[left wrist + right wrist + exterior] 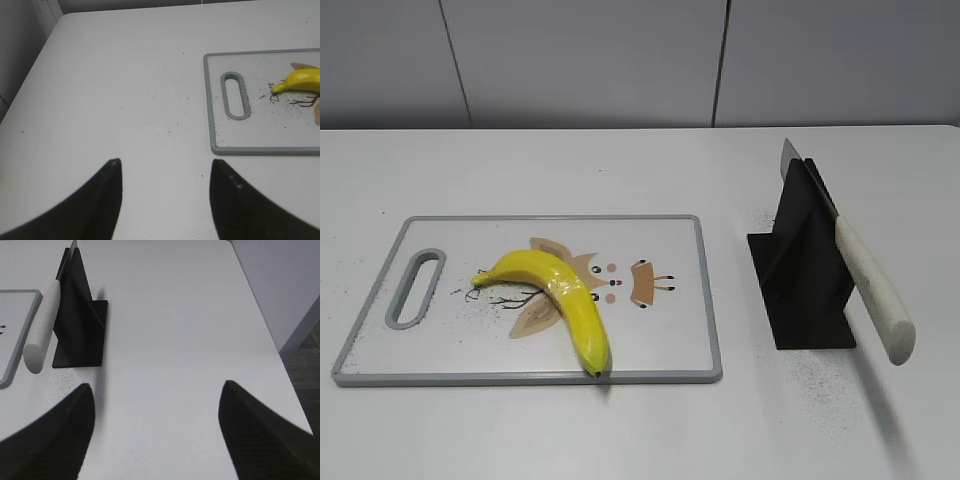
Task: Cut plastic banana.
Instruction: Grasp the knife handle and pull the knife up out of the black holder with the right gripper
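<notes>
The robot's right gripper will next move to the middle of the knife's white handle [869, 283] [44, 322] and close there, since the knife will cut the plastic banana.
The plastic banana [560, 301] is glossy yellow and lies whole on the white cutting board [440, 340], its dark end at the board's front edge. Its stem end shows in the left wrist view [299, 81]. A knife with a white handle [873, 293] rests slanted in a black stand [805, 270] right of the board; the handle also shows in the right wrist view [44, 326]. My left gripper [165, 164] is open and empty over bare table left of the board. My right gripper [156, 387] is open and empty, right of the stand. Neither gripper shows in the exterior view.
The cutting board [215, 110] has a grey rim and a handle slot [235, 96] at its left end. The table's left edge [30, 82] and right edge [260, 315] are close to the grippers. A grey wall stands behind the table.
</notes>
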Robot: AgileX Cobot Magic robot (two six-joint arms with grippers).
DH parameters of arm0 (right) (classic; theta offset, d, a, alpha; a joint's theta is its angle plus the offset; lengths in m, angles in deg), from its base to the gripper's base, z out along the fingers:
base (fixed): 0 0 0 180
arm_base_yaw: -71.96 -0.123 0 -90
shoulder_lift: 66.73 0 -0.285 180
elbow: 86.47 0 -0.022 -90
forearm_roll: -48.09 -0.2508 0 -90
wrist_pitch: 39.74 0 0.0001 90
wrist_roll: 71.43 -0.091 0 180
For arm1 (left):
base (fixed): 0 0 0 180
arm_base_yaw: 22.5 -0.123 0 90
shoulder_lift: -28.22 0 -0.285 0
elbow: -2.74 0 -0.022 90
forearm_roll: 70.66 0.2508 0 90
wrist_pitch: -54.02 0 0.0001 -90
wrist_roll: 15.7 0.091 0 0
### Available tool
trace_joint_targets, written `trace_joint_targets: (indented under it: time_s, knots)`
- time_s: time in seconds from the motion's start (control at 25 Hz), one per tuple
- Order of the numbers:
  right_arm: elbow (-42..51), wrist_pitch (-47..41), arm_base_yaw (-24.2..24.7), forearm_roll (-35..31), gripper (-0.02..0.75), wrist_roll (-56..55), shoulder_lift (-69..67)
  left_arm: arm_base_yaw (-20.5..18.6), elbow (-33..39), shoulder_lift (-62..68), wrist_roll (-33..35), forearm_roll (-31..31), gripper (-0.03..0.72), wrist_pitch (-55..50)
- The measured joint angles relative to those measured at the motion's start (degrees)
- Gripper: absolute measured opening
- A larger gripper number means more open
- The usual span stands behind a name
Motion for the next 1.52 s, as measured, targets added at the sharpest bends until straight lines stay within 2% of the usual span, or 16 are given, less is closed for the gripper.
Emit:
trace_joint_targets:
  time_s: [1.52]
  knots:
    - [0.0, 0.0, 0.0, 0.0, 0.585, 0.0, 0.0, 0.0, 0.0, 0.0, 0.0, 0.0, 0.512, 0.0]
